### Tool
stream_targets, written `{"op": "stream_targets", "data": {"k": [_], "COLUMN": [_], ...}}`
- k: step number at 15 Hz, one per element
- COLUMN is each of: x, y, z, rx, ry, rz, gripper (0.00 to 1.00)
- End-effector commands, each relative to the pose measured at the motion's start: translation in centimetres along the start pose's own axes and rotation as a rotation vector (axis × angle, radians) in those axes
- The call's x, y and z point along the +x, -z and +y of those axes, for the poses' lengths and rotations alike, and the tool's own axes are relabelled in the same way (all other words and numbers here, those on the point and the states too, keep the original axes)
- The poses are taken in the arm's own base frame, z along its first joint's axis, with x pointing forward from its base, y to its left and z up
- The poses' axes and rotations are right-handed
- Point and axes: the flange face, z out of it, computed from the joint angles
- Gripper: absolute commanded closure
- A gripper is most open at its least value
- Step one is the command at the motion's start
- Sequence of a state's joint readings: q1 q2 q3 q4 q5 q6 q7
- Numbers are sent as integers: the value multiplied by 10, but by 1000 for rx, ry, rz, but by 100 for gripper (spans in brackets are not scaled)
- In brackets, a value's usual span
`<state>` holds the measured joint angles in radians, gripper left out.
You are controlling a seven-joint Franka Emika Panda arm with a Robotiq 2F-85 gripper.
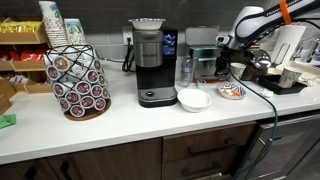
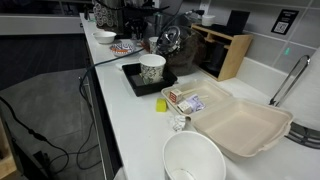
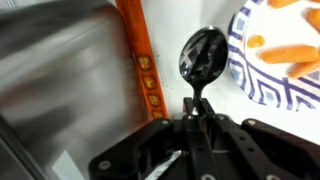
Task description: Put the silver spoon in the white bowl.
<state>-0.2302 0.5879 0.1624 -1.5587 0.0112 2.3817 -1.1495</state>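
The robot's gripper will release the silver spoon inside the white bowl, handle over the bowl's rim (image 1: 188, 99) next to the coffee maker.
In the wrist view my gripper (image 3: 192, 106) is shut on the handle of the silver spoon (image 3: 202, 54). The spoon's dark, shiny bowl points away from the fingers, over the white counter, just beside the blue-and-white patterned dish (image 3: 285, 50). In an exterior view the gripper (image 1: 223, 50) hangs above the counter behind that dish (image 1: 232, 92); the spoon is too small to make out there. The white bowl (image 1: 194, 98) stands empty in front of the coffee maker (image 1: 150, 62), next to the patterned dish. The bowl also shows far back in an exterior view (image 2: 105, 36).
A pod carousel (image 1: 78, 82) stands further along the counter. A metal appliance (image 3: 60, 80) and an orange-edged box (image 3: 146, 70) are close beside the gripper. A black tray with a paper cup (image 2: 151, 70), a foam clamshell (image 2: 243, 122) and a large white cup (image 2: 195, 160) stand further along.
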Motion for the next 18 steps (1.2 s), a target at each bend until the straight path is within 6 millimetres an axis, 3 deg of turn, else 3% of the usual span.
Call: {"op": "stream_targets", "data": {"k": [1, 4, 6, 11, 13, 14, 15, 16, 18], "x": [4, 20, 34, 76, 66, 76, 74, 71, 84], "y": [37, 68, 68, 54, 51, 53, 52, 51, 42], "z": [-31, -48, -64, -91, -92, -93, -93, -92, -102], "rx": [-19, 4, 95, 267, 288, 264, 268, 268, 282], "ry": [-10, -122, -159, -70, -100, -98, -101, -105, -54], "rz": [161, 326, 362, 475, 473, 452, 455, 456, 461], "gripper": [98, 98, 98, 98, 98, 91, 91, 98, 98]}}
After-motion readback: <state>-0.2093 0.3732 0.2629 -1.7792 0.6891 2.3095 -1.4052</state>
